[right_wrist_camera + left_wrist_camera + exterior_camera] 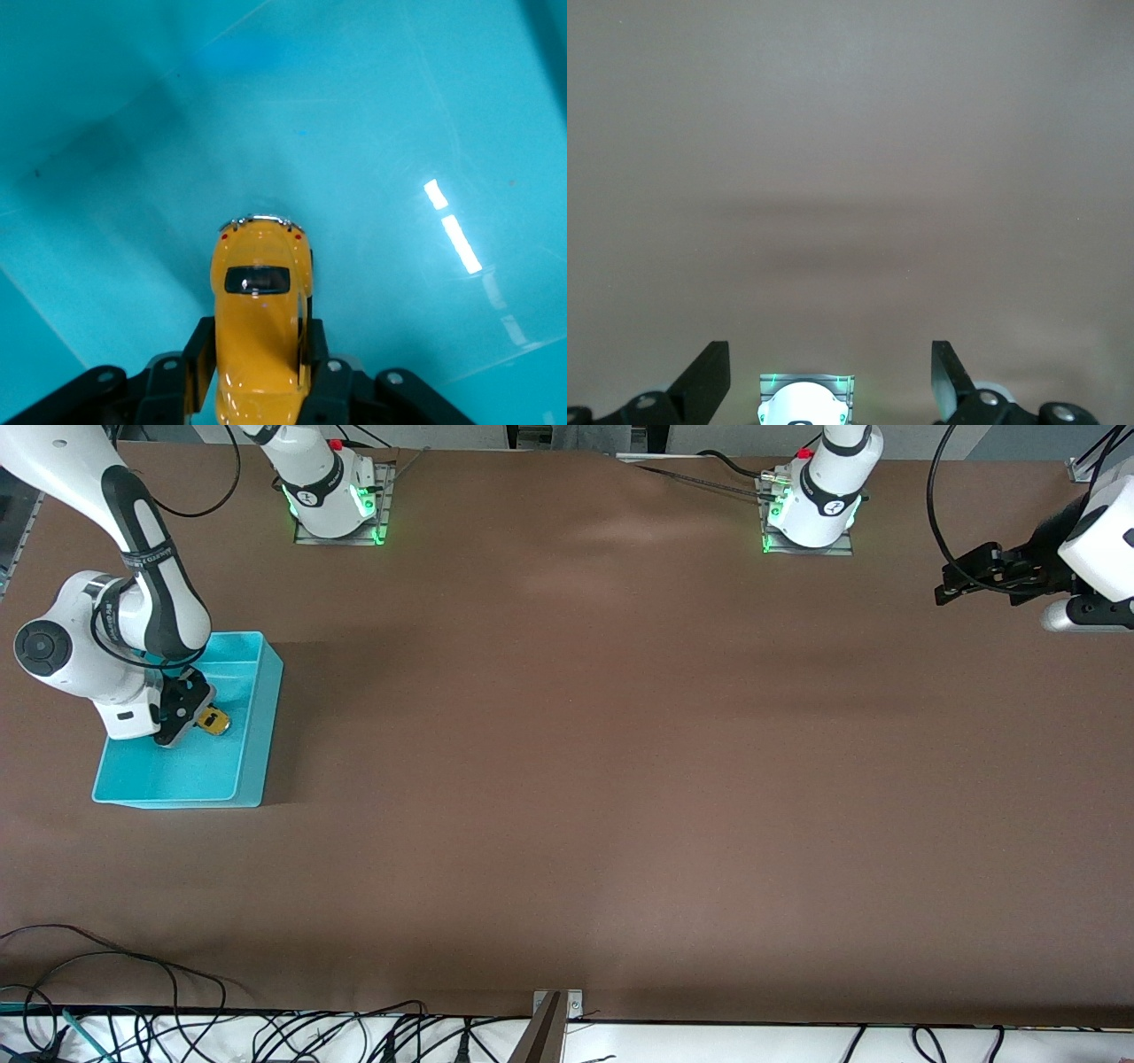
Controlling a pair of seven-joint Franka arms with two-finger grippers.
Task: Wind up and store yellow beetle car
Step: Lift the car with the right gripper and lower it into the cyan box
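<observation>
Next, my right gripper sets the yellow beetle car down on the turquoise bin's bottom, near the side [214, 696] [175, 333] closest to my base.
The yellow beetle car [213, 722] [259, 310] is a tiny rounded toy with dark windows. My right gripper [202, 719] [257, 354] is shut on its sides and holds it inside the turquoise bin [252, 762], just above the bin's floor [381, 133]; whether the wheels touch the floor I cannot tell. My left gripper [944, 592] [831, 376] waits open and empty above the bare table at the left arm's end, its black fingers [709, 372] spread wide.
The turquoise bin stands at the right arm's end of the brown table [567, 779]. Both arm bases [332, 491] [815, 500] stand along the table's edge farthest from the front camera. Loose cables [133, 1010] lie along the nearest edge.
</observation>
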